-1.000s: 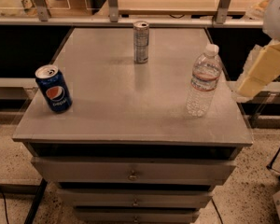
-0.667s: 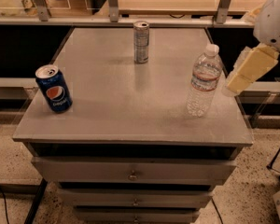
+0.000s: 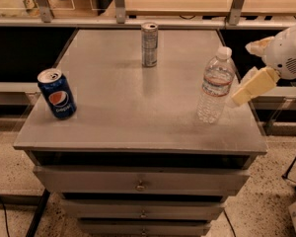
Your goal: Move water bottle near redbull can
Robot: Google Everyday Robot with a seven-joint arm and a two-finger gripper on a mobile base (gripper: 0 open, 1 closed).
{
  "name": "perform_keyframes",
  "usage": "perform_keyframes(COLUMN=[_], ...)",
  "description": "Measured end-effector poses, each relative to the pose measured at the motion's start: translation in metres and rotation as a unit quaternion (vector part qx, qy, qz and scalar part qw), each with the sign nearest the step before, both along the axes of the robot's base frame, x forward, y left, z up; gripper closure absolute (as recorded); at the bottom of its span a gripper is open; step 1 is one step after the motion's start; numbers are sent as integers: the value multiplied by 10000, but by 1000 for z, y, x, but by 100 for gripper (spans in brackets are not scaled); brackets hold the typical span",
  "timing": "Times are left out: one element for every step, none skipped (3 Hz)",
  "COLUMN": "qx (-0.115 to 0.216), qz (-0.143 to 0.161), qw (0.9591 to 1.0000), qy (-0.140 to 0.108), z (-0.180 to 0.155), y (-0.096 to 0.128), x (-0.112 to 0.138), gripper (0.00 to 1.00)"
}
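Observation:
My gripper closes next on the water bottle's label [image 3: 217, 79], under the white cap, because the bottle has to go near the redbull can.
The water bottle [image 3: 216, 85], clear ribbed plastic with a white cap and a pale label, stands upright at the right side of the grey tabletop [image 3: 138, 112]. The redbull can [image 3: 149, 44], slim and silver-grey, stands upright at the back middle, well apart from the bottle. My gripper [image 3: 240, 74] comes in from the right edge, just right of the bottle at label height. Its cream fingers [image 3: 252, 85] are spread apart and hold nothing; I cannot tell whether the lower one touches the bottle.
A blue Pepsi can [image 3: 57, 94] stands near the left front of the tabletop. The top sits on a drawer cabinet [image 3: 138, 184]. A railing with posts [image 3: 119, 4] runs behind the table's back edge.
My gripper has moved left and slightly down, from beyond the table's right edge to right beside the water bottle. The bottle and both cans have not moved.

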State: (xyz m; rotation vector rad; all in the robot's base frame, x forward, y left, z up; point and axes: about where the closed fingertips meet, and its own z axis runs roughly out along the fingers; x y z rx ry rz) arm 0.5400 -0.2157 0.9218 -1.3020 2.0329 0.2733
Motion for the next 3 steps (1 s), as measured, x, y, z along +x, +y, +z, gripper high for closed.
perform_keyframes(qx=[799, 1215, 1521], qz=[246, 387, 504], qw=[9964, 9916, 9870], qy=[173, 211, 135], z=[-13, -14, -12], y=[10, 12, 13], x=[0, -8, -15], gripper=[6, 0, 0])
